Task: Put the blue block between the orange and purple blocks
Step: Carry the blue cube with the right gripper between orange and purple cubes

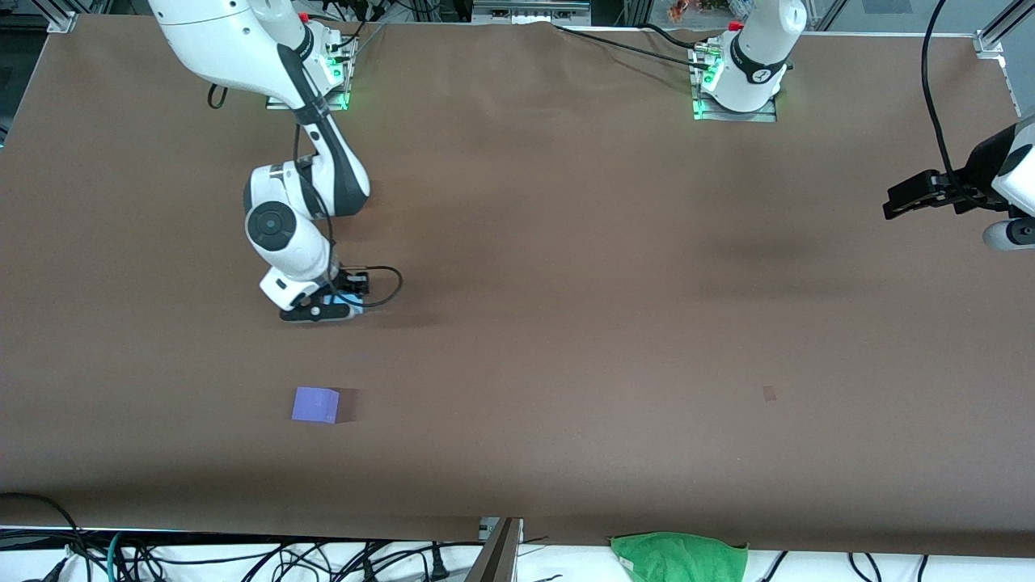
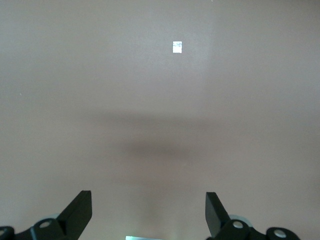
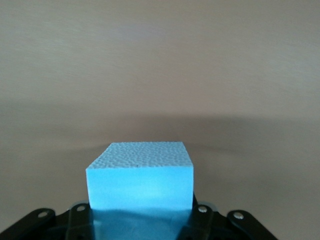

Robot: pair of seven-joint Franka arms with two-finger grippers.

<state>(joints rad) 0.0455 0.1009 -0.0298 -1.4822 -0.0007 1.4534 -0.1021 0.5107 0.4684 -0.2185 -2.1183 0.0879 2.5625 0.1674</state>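
The robot's right gripper will release the blue block on the brown table straight [image 1: 329, 297] behind the purple block, toward the arm's base.
The blue block [image 3: 140, 175] sits between the jaws of my right gripper [image 1: 330, 309], which is shut on it low at the brown table, toward the right arm's end. Only a sliver of the block [image 1: 348, 305] shows in the front view. The purple block [image 1: 315, 404] lies on the table nearer the front camera than that gripper, apart from it. The orange block is out of view. My left gripper [image 1: 893, 206] waits open and empty in the air at the left arm's end of the table; its fingers [image 2: 80, 205] stand wide apart over bare table.
A small pale mark [image 1: 769, 394] lies on the table toward the left arm's end and also shows in the left wrist view [image 2: 176, 46]. A green cloth [image 1: 679, 556] lies at the table's edge nearest the front camera. Cables hang there too.
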